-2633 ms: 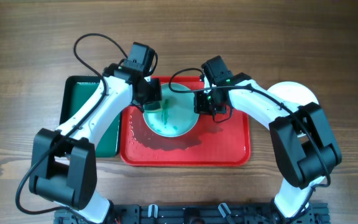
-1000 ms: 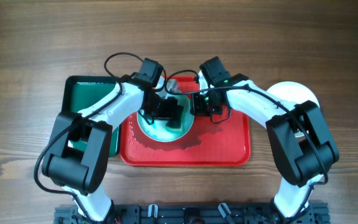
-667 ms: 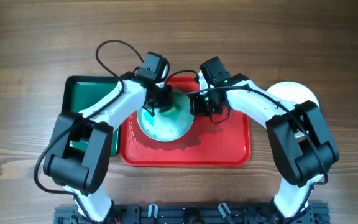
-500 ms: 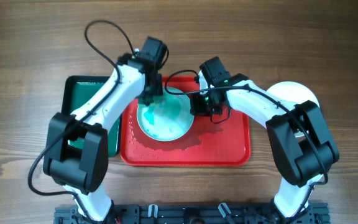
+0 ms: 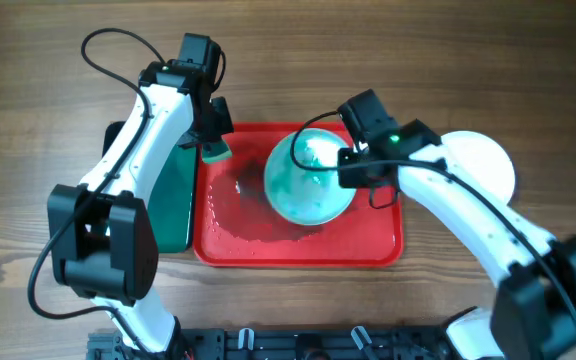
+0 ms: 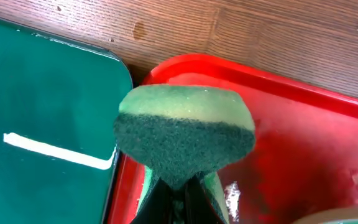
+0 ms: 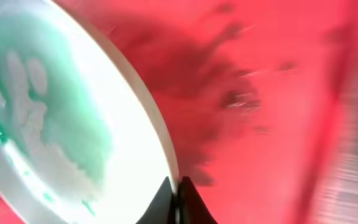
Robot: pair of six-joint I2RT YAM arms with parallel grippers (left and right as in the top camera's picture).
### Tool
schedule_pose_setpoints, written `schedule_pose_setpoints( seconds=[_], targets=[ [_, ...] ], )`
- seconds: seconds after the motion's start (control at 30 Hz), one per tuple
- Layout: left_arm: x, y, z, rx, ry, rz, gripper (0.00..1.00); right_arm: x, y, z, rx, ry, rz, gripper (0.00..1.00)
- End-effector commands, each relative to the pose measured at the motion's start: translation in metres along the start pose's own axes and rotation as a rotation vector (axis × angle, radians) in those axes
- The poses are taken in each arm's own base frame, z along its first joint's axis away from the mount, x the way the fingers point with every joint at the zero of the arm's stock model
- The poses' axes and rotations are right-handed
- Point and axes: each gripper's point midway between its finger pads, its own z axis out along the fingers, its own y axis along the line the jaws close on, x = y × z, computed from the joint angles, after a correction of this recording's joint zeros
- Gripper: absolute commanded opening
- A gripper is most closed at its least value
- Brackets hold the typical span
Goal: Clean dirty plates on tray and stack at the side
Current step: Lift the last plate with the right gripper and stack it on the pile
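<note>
Next, I let go of the pale plate with my right gripper on top of the clean white plate (image 5: 465,175) next to the red tray. The pale plate is still over the red tray.
A pale plate with teal smears (image 5: 308,180) is over the middle-right of the red tray (image 5: 268,240), held by its right rim in my right gripper (image 5: 353,168). In the right wrist view the jaws (image 7: 178,186) pinch the plate's rim (image 7: 73,124), with the tray (image 7: 272,93) below. My left gripper (image 5: 211,140) is shut on a green sponge (image 5: 215,152) above the tray's far left corner. In the left wrist view the sponge (image 6: 185,134) fills the middle, pinched from below. A clean white plate (image 5: 483,165) lies on the table to the right of the tray.
A smaller dark green tray (image 5: 173,195) lies against the red tray's left side; it also shows in the left wrist view (image 6: 42,124). Wet patches lie on the red tray's floor (image 5: 243,215). Wooden table (image 5: 58,60) all round.
My left arm has pulled the sponge off the plate, back and left to the tray's far left corner. My right gripper has carried the plate to the right and lifted it.
</note>
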Motion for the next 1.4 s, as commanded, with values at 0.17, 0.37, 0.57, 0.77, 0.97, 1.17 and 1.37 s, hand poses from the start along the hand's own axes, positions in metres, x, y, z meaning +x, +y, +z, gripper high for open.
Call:
schedule_pose_setpoints(
  seconds=[0.17, 0.37, 0.57, 0.77, 0.97, 1.17, 1.37],
  targets=[
    [-0.004, -0.007, -0.002, 0.027, -0.008, -0.009, 0.04, -0.016, -0.024, -0.085, 0.587, -0.453, -0.183, 0.04],
    [-0.004, -0.007, -0.002, 0.027, -0.007, -0.009, 0.04, -0.013, 0.007, -0.128, 0.734, -0.694, -0.339, 0.04],
    [-0.004, -0.007, -0.002, 0.026, -0.007, -0.009, 0.04, -0.014, 0.013, -0.151, 0.829, -0.797, -0.404, 0.04],
    [-0.004, -0.007, -0.002, 0.026, -0.006, -0.009, 0.04, -0.019, 0.011, -0.167, 0.919, -0.844, -0.446, 0.04],
    [-0.004, -0.007, -0.002, 0.027, -0.006, -0.009, 0.04, -0.008, 0.017, -0.132, 0.748, -0.703, -0.416, 0.04],
    [-0.002, -0.006, -0.002, 0.023, 0.0, -0.008, 0.04, 0.013, 0.012, -0.066, 0.335, -0.336, -0.087, 0.04],
    [-0.002, -0.006, -0.002, 0.023, 0.001, -0.008, 0.04, -0.025, -0.01, -0.067, -0.028, -0.23, 0.02, 0.04]
  ],
)
